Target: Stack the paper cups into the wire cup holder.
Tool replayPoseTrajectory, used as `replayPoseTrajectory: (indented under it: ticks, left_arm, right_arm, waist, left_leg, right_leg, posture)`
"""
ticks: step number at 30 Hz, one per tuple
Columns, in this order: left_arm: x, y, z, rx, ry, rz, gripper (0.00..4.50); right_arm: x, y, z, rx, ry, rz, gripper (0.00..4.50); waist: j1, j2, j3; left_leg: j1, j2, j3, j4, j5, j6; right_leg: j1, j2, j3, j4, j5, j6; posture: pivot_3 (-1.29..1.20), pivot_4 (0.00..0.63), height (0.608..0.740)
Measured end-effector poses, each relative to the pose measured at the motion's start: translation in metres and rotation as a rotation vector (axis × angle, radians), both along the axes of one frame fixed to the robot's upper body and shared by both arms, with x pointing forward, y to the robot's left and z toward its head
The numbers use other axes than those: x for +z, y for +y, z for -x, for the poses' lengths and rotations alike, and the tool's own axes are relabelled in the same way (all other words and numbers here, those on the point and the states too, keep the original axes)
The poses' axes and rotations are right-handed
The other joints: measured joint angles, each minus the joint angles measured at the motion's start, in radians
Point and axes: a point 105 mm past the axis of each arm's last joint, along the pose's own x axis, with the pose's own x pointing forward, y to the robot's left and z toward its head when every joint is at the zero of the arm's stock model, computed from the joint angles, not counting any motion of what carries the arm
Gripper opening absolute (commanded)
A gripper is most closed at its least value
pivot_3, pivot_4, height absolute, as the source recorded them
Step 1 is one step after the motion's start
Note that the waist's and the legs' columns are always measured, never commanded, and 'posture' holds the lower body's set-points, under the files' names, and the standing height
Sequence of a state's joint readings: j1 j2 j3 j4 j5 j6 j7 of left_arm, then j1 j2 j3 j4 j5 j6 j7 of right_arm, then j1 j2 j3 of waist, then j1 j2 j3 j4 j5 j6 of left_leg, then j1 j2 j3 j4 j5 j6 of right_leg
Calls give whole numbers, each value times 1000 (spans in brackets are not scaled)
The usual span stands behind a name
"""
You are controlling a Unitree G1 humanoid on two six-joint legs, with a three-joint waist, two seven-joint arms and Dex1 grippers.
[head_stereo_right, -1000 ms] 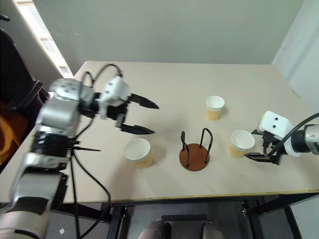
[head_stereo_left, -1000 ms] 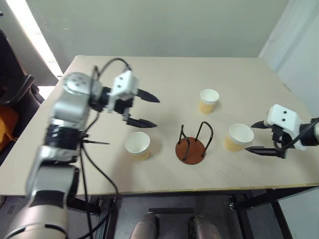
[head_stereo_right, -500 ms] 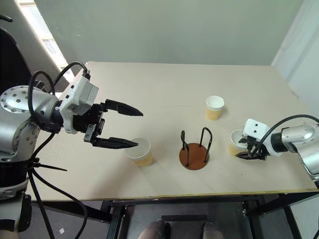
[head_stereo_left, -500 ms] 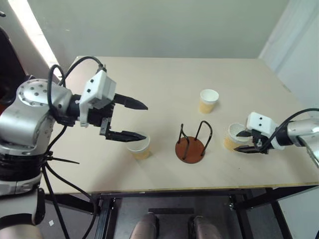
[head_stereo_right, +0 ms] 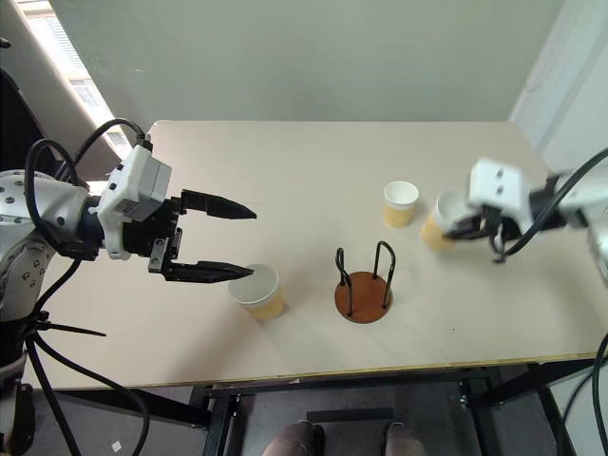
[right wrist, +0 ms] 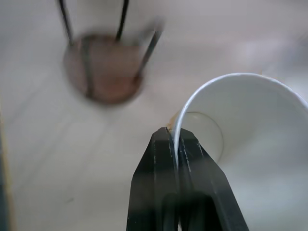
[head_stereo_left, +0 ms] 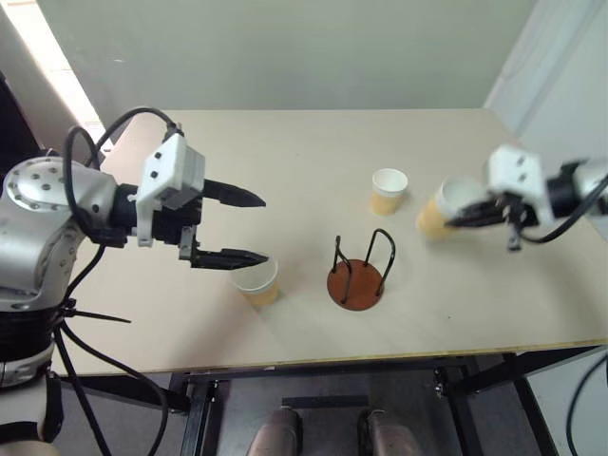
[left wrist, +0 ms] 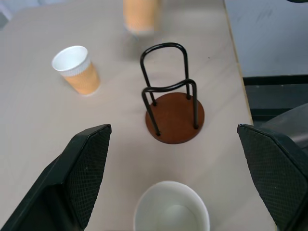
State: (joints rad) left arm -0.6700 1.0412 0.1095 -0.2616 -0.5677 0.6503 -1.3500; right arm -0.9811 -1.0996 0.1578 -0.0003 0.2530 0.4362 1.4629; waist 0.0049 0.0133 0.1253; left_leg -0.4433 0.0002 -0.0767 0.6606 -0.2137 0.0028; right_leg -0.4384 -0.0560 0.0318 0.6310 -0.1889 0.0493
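Observation:
Next, I let go of the paper cup with my right gripper on the reddish-brown disc [head_stereo_left: 355, 284] [right wrist: 105, 71] between the black loops of the wire cup holder.
The wire cup holder [head_stereo_left: 358, 275], black loops on a reddish-brown disc, stands mid-table. One paper cup [head_stereo_left: 442, 214] hangs tilted above the table to the holder's right, and my right gripper [right wrist: 175, 137] is shut on its rim, one finger inside the cup and one outside. Another paper cup [head_stereo_left: 388, 190] stands upright behind the holder. A third paper cup [head_stereo_left: 255, 282] stands to the holder's left, partly under the lower finger of my left gripper [head_stereo_left: 264, 229]. That gripper hovers open and empty, pointing toward the holder [left wrist: 173, 113].
The beige table [head_stereo_left: 304, 142] has bare room at the back and the front right. Its front edge [head_stereo_left: 380, 356] runs just below the holder. A wall stands behind the table.
My right gripper has shut on the right-hand cup's rim and lifted it off the table, up and toward the holder. The left gripper drew back a little and stayed open.

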Motion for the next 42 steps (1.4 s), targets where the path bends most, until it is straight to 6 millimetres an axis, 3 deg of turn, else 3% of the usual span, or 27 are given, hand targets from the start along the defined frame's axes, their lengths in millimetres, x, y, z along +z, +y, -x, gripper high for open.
replayPoseTrajectory:
  ticks: [2,4,10,21,24,31,35,39,42]
  left_arm:
    - [0,1,0,4,-3,4,4500]
    - [0,2,1,2,-2,8,4500]
    - [-2,1,1,2,-7,14,4500]
    - [-5,1,-1,15,-9,25,4500]
    - [-6,1,-1,18,-8,25,4500]
    - [-5,-3,1,-3,-7,44,4500]
    - [5,-9,-11,43,-67,90,4500]
    - [-3,0,-53,267,-154,34,4500]
    - [-20,8,-69,354,-150,-19,4500]
  right_arm:
    - [24,15,8,94,-59,-11,17]
    - [28,31,13,189,-55,-18,17]
    - [-2,67,30,413,68,82,17]
    - [-23,82,26,479,59,174,17]
    - [-30,83,24,483,60,212,615]
    - [-38,81,16,465,67,248,2992]
    - [-28,80,-8,375,14,213,4434]
    - [-8,73,-65,141,-130,109,4478]
    - [-14,55,-97,4,-175,122,4478]
  waist:
    - [0,-1,-1]
    - [-1,-1,-1]
    - [1,-1,0]
    - [-3,-1,0]
    - [-3,-1,0]
    - [-3,-1,0]
    - [-3,-1,0]
    - [-4,0,0]
    - [-3,-2,1]
  left_leg:
    - [0,1,-2,-1,0,-1]
    - [0,1,-2,-1,-1,-2]
    - [-1,1,-2,-2,1,-5]
    - [1,2,-3,-2,2,-6]
    - [1,2,-3,-3,3,-7]
    - [1,2,-3,-3,2,-7]
    - [1,2,-3,-3,3,-7]
    - [6,2,-5,-5,5,-8]
    - [6,2,-5,-7,5,-9]
  right_leg:
    - [0,1,-2,1,-2,-3]
    - [-1,1,-2,2,-3,-5]
    - [-3,1,-3,6,-5,-7]
    - [-5,0,-3,14,-5,-9]
    - [-6,0,-3,14,-5,-10]
    - [-6,0,-3,13,-5,-11]
    - [-6,0,-3,14,-4,-12]
    - [-4,-1,-1,14,-2,-16]
    - [-6,0,-2,14,-2,-16]
  posture:
    - [0,150,740]
    - [0,150,740]
    - [0,150,740]
    - [0,150,740]
    - [0,150,740]
    - [0,150,740]
    - [0,150,740]
    - [0,150,740]
    - [0,150,740]
